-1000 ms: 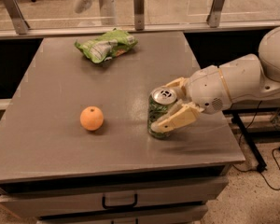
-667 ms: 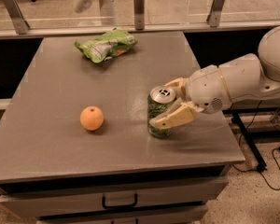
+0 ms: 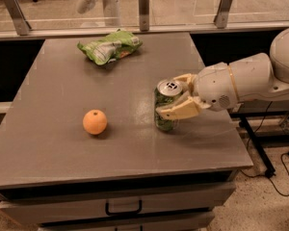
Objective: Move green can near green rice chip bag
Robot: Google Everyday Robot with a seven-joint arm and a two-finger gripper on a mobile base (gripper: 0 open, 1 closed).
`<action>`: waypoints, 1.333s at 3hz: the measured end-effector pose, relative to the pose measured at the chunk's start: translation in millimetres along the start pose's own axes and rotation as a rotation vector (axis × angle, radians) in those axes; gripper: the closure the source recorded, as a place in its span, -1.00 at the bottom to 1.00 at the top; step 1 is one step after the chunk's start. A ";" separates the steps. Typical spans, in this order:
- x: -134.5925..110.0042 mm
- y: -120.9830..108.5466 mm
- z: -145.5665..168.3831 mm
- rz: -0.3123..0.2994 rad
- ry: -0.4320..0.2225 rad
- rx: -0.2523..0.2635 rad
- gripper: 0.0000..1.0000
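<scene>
The green can will be released on the table (image 3: 137, 60) against the green rice chip bag's end nearest my arm.
The green can (image 3: 168, 87), green and white with a silver top, is at the table's right side. My gripper (image 3: 167, 96) comes in from the right and is shut on it, one cream finger (image 3: 179, 111) across its front and the other behind its top. The can's base is at or just above the tabletop; I cannot tell which. The green rice chip bag (image 3: 110, 46), wrinkled green and white foil, lies at the far middle of the table, well away from the can.
A round orange fruit (image 3: 95, 122) sits front left of the can. The grey table (image 3: 53, 90) has a drawer below its front edge. A glass barrier with metal posts (image 3: 143, 8) runs behind the table. Cables lie on the floor at the right.
The gripper and the can have shifted slightly upward in the view. The orange and the chip bag have not moved.
</scene>
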State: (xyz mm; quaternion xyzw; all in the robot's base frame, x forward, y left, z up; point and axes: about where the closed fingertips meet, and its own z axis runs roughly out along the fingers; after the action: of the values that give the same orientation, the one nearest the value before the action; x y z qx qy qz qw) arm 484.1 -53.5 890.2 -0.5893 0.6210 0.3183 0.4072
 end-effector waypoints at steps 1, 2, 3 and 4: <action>9.2 -49.4 -15.3 0.015 -0.037 0.058 1.00; 15.5 -118.5 -40.2 0.038 -0.088 0.157 1.00; 5.8 -178.7 -51.6 0.059 -0.146 0.236 1.00; -14.7 -227.7 -40.3 0.083 -0.160 0.293 1.00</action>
State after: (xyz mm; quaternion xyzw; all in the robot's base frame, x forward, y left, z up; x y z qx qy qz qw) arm 704.2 -105.2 941.1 -0.4703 0.6503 0.2867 0.5233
